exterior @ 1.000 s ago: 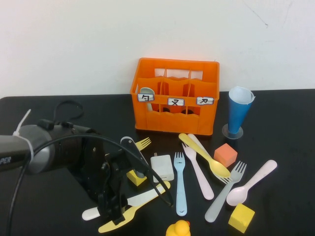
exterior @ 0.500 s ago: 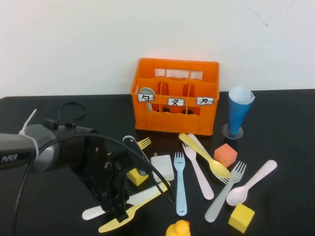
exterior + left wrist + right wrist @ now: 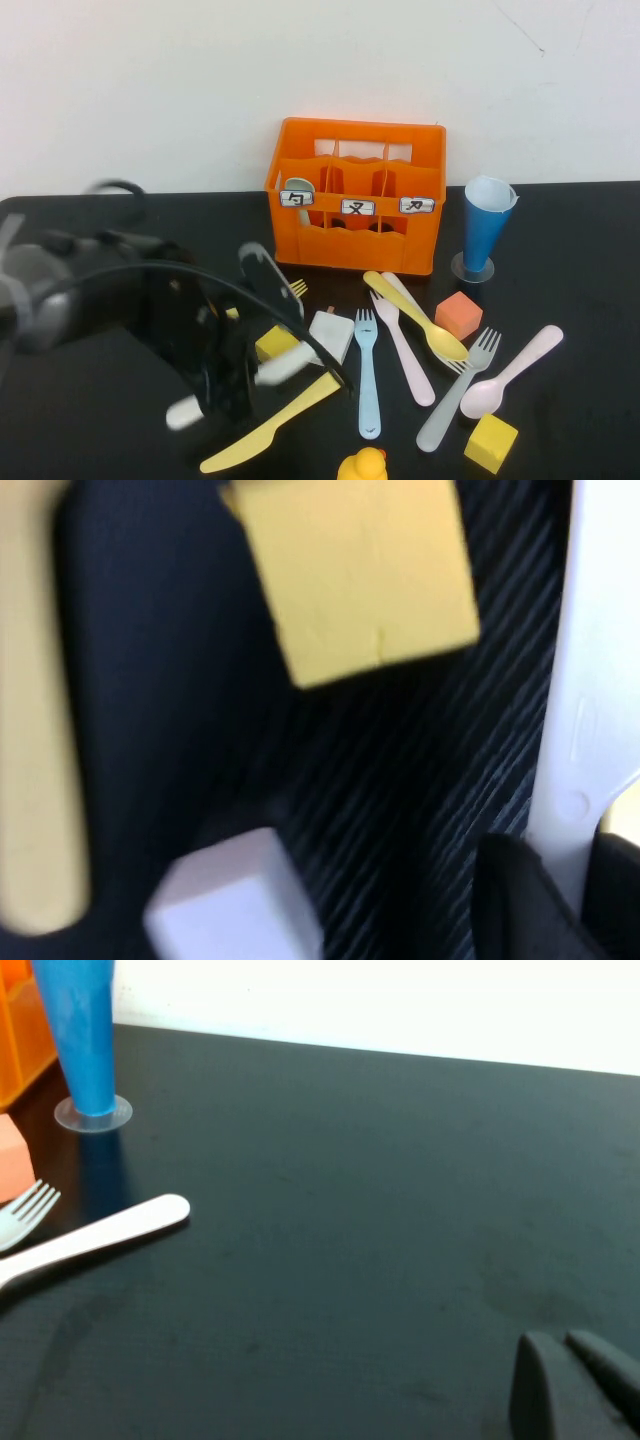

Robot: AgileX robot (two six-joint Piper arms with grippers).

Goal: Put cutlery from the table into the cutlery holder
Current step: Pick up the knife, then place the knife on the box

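The robot's left gripper needs to release the white knife in the orange cutlery holder's front compartment [image 3: 397, 184] nearest the blue cone cup.
My left gripper [image 3: 225, 395] is shut on a white knife [image 3: 280, 368] and holds it off the black table [image 3: 80, 440] at the front left. In the left wrist view the knife [image 3: 595, 680] runs between the black fingers [image 3: 520, 890]. A yellow knife [image 3: 265, 435] lies under it. A light blue fork [image 3: 366, 375], pink fork [image 3: 405, 345], yellow spoon [image 3: 420, 318], grey fork [image 3: 460, 390] and pink spoon [image 3: 510, 372] lie in front of the orange cutlery holder [image 3: 355, 195]. My right gripper [image 3: 565, 1345] is shut over bare table, out of the high view.
A blue cone cup [image 3: 487, 228] stands right of the holder. An orange cube [image 3: 458, 314], two yellow cubes [image 3: 490, 442] [image 3: 275, 343], a white charger block [image 3: 330, 338] and a yellow duck [image 3: 362, 466] sit among the cutlery.
My left gripper has risen and moved back with the white knife, lifting it off the table. The yellow knife stays down. The white charger block has also moved, turning a little.
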